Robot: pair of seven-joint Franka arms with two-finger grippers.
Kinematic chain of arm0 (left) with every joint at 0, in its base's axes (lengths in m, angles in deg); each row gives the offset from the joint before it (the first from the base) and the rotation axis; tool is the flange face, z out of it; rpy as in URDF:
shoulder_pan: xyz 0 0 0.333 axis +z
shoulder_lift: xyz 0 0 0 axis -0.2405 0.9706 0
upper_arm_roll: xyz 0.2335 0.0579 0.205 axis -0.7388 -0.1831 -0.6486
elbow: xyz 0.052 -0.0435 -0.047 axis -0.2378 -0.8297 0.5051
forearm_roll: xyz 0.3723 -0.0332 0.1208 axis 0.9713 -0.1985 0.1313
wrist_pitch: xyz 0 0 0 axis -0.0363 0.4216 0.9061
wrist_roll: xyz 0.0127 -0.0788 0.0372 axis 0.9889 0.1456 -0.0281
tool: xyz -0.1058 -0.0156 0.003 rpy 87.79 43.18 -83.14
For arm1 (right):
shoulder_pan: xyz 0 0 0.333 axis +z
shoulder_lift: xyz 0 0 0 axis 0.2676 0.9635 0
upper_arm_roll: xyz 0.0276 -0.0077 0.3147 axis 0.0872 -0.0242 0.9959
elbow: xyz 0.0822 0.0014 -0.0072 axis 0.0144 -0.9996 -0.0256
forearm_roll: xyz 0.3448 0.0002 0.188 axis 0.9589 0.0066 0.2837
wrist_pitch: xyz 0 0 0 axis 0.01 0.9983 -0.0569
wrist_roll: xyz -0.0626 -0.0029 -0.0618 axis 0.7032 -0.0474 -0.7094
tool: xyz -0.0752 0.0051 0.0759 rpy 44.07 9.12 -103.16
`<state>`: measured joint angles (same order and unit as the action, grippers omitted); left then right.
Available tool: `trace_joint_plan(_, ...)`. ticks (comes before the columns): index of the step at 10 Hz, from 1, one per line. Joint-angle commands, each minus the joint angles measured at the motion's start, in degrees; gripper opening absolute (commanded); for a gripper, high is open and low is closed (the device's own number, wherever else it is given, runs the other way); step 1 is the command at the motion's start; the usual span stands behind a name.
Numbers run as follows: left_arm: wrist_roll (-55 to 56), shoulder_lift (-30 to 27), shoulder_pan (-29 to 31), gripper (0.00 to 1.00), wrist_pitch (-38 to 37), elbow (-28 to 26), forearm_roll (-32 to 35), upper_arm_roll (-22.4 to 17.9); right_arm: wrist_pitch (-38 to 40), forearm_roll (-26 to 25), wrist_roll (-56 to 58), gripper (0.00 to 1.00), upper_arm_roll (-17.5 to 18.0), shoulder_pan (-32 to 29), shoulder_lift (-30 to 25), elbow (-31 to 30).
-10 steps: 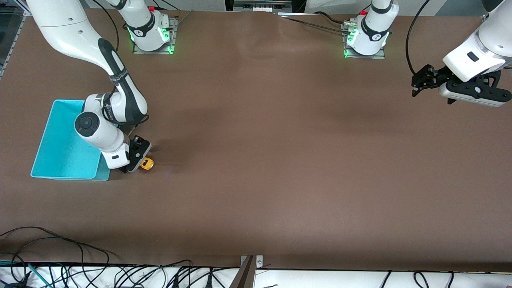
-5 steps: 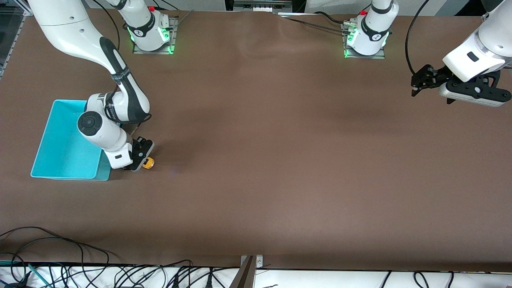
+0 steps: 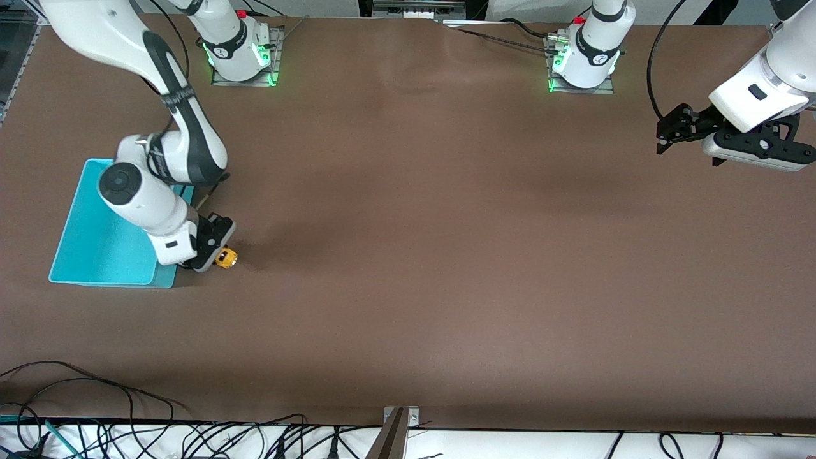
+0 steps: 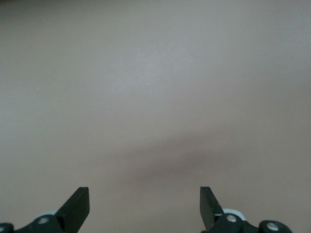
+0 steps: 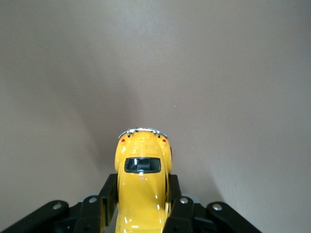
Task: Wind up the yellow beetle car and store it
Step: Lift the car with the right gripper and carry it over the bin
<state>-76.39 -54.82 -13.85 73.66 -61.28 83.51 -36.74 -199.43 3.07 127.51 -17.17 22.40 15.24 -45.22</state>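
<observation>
Next, my right gripper puts the yellow beetle car down inside the teal bin (image 3: 145, 232), close to the side of the bin that faces the middle of the table.
The yellow beetle car (image 3: 226, 258) is tiny, with a rounded body and dark windows. My right gripper (image 3: 217, 254) is shut on it, low over the brown table beside the teal bin (image 3: 95, 242). In the right wrist view the car (image 5: 142, 187) sits between the two black fingers (image 5: 103, 199), which press on its sides, its end with the bumper pointing away from the wrist. My left gripper (image 3: 666, 134) is open and empty, up in the air over the left arm's end of the table. In the left wrist view its fingertips (image 4: 77, 206) stand wide apart over bare table.
The teal bin is an open shallow tray at the right arm's end of the table. Cables (image 3: 127, 433) lie along the table edge nearest the front camera. The arms' bases (image 3: 242, 51) stand along the top.
My right gripper has lifted the car almost straight up. The left arm has not moved.
</observation>
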Motion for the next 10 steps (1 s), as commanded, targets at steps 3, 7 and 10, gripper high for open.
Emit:
trace_joint_plan(3,0.3,1.0,0.9,1.00,-1.7,1.9,-1.0,0.4,16.0,0.5,0.5,0.00,-9.9,-0.3,-11.5,0.3)
trace_joint_plan(7,0.3,1.0,1.0,1.00,-1.7,1.9,-1.0,0.4,10.8,0.6,5.9,0.00,-19.3,-0.5,-6.7,-2.0)
trace_joint_plan(10,0.2,1.0,1.0,1.00,-1.7,1.9,-1.0,0.4,-1.5,0.8,5.9,0.00,-19.7,-2.3,-1.9,-8.3)
